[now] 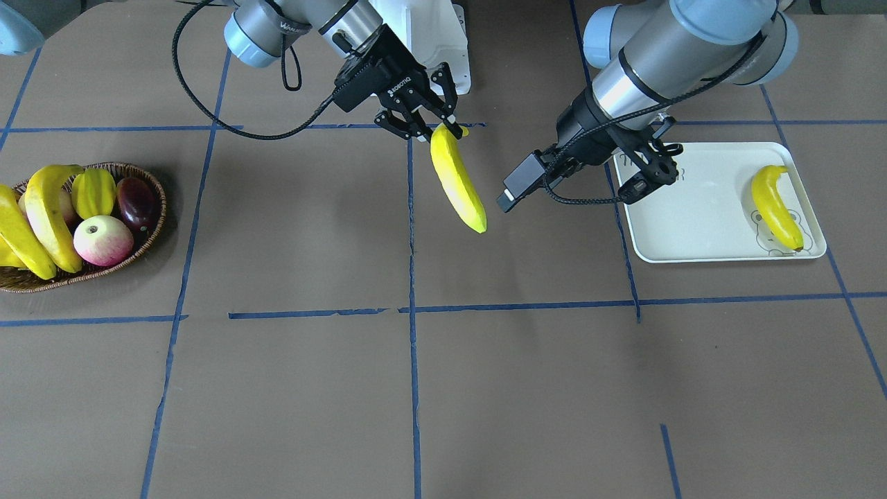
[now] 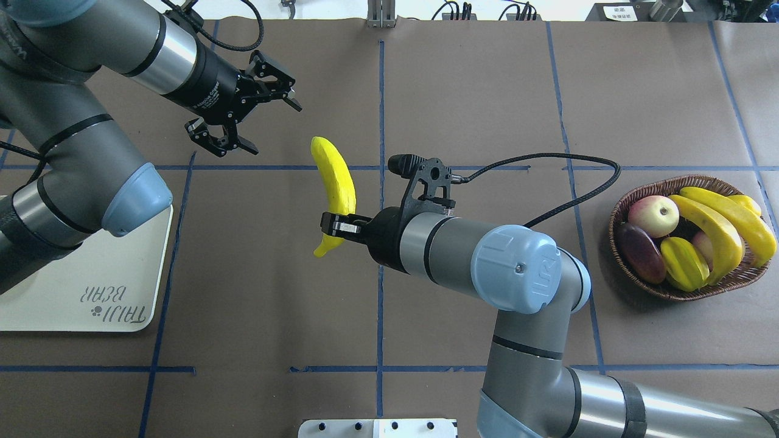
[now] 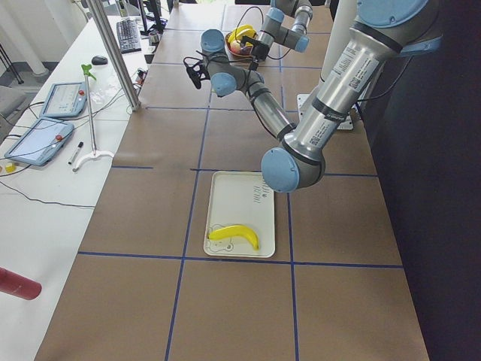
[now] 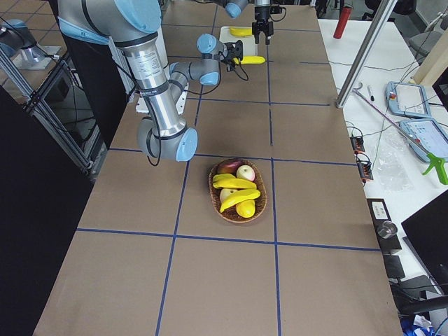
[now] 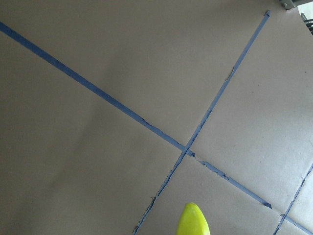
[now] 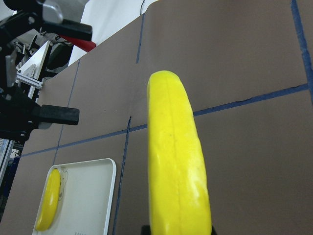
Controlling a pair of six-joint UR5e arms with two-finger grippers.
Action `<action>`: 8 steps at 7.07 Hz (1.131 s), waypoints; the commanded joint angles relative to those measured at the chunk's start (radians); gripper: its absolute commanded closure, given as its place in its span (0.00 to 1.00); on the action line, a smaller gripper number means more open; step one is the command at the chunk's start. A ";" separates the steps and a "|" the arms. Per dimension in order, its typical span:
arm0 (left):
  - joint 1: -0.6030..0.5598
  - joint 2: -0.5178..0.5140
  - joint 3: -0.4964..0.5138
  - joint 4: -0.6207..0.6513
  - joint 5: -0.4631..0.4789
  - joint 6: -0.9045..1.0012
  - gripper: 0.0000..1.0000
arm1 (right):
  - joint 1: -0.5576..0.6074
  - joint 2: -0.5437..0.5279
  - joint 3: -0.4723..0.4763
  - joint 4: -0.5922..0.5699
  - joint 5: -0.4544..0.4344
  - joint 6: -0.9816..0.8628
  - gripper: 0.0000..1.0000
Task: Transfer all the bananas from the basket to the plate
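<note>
Next, my left gripper closes on the free half of the banana [image 1: 466, 193], just past its middle, while my right gripper holds the stem end.
My right gripper [image 1: 435, 126] is shut on the stem end of a yellow banana [image 1: 459, 179] and holds it above the table's middle; this shows in the overhead view too, gripper [image 2: 338, 226] and banana [image 2: 334, 181]. The banana fills the right wrist view [image 6: 178, 161], and its tip shows in the left wrist view [image 5: 193, 221]. My left gripper [image 2: 275, 129] is open and empty. A second banana [image 1: 776, 206] lies on the cream plate [image 1: 693, 215]. Two more bananas [image 2: 713, 228] lie in the wicker basket [image 2: 619, 210].
The basket also holds an apple [image 2: 653, 215], a dark purple fruit [image 2: 639, 252] and a yellow-green starfruit [image 2: 683, 261]. Blue tape lines cross the brown table. The robot's white base plate [image 2: 377, 427] sits at the near edge.
</note>
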 commanded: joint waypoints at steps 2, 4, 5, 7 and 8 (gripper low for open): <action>0.046 -0.023 0.009 0.000 0.034 -0.053 0.00 | 0.000 0.002 -0.001 0.000 0.000 0.000 0.95; 0.095 -0.073 0.055 -0.002 0.111 -0.076 0.00 | -0.002 0.008 -0.001 0.000 0.000 0.000 0.95; 0.099 -0.072 0.058 -0.015 0.114 -0.075 0.00 | 0.000 0.008 -0.001 0.000 0.000 0.000 0.95; 0.120 -0.069 0.066 -0.021 0.116 -0.073 0.00 | 0.000 0.008 -0.001 0.000 0.000 0.000 0.95; 0.125 -0.069 0.066 -0.022 0.116 -0.073 0.08 | 0.000 0.008 -0.001 0.000 0.000 0.000 0.95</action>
